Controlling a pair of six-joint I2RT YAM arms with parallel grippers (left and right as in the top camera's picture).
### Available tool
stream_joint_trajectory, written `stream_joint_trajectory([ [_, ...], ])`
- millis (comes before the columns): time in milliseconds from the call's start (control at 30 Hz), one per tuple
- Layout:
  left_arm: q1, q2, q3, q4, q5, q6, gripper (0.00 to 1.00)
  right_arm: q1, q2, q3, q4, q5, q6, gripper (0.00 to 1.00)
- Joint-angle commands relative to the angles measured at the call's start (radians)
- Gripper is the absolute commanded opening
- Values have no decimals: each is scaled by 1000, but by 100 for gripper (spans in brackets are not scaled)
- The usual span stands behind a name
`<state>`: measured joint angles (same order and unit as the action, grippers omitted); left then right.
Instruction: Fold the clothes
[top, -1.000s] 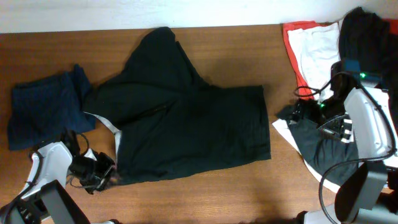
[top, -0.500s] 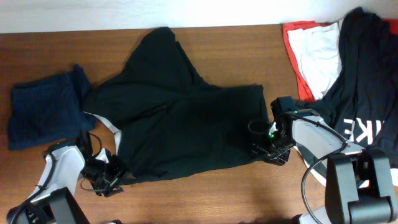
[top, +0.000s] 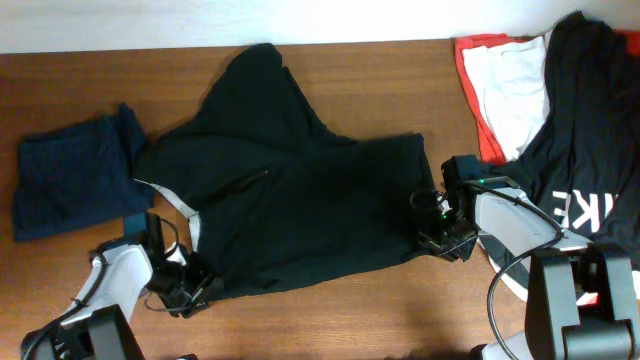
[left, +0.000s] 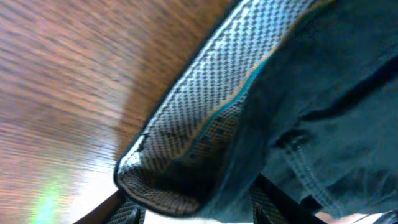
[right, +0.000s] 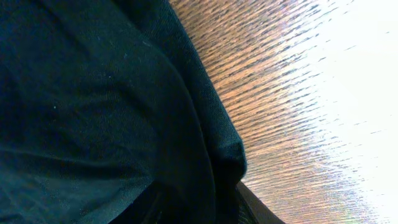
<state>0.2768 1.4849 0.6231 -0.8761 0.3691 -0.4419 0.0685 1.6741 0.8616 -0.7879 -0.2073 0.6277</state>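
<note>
My left gripper needs to grip the shorts' waistband corner (left: 157, 179), as one leg of the shorts sticks out crooked toward the far side, and then both grippers will lift and lay the shorts down again.
Dark green shorts (top: 300, 200) lie spread flat in the middle of the table. My left gripper (top: 185, 288) is at their near-left corner. In the left wrist view the checked waistband lining (left: 205, 118) lies between the fingers (left: 134, 214) of the left gripper (left: 199, 211), which stand wide apart, so it is open around the cloth. My right gripper (top: 440, 238) is at the near-right corner of the shorts. In the right wrist view the gripper (right: 199, 208) is closed on the bunched hem (right: 224, 155), and cloth fills the gap.
A folded navy garment (top: 70, 190) lies at the left edge. At the right sits a pile with a white and red shirt (top: 505, 90) and a black shirt with white lettering (top: 590, 130). Bare wooden table (top: 330, 310) runs along the front.
My right arm has swung from the pile on the right to the shorts' near-right corner and closed on the hem. My left gripper has slid right under the waistband and its jaws have widened.
</note>
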Motion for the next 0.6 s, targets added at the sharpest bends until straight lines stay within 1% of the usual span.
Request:
stream_joint_trajectory([
  [0,-22,7,-26,53,-59,-92,33,-12,10,-20,0,85,-10,33],
  [33,-22,7,-26,52,-59,-92,0,-12,10,-20,-5,85,-10,33],
  [100,-22,6,-24,24,-58,-91,0,-12,7,-10,-19,84,-15,33],
  [167,-22,-15,28,-54,-59,-5,0,-32,-18,75,-104,85,-55,32],
  [200,-22,-43,90,-113,-59,41,0,-66,-45,166,-177,85,-84,31],
  [267,-22,-112,298,-258,-58,126,0,-146,-92,342,-304,85,-129,31],
  [300,-22,-135,448,-352,-58,179,0,-208,-123,468,-388,85,-164,31],
  [333,-22,-142,515,-401,-59,206,0,-227,-135,514,-421,85,-181,32],
  [367,-22,-153,655,-518,-59,244,0,-255,-165,599,-510,85,-222,31],
  [400,-22,-162,713,-561,-60,268,0,-252,-186,615,-537,85,-242,32],
  [433,-22,-170,729,-568,-60,276,0,-244,-197,614,-550,84,-255,31],
  [467,-22,-180,732,-566,-59,276,0,-217,-200,614,-586,84,-257,33],
  [567,-22,-178,698,-556,-59,275,0,-79,-196,564,-610,41,-254,50],
])
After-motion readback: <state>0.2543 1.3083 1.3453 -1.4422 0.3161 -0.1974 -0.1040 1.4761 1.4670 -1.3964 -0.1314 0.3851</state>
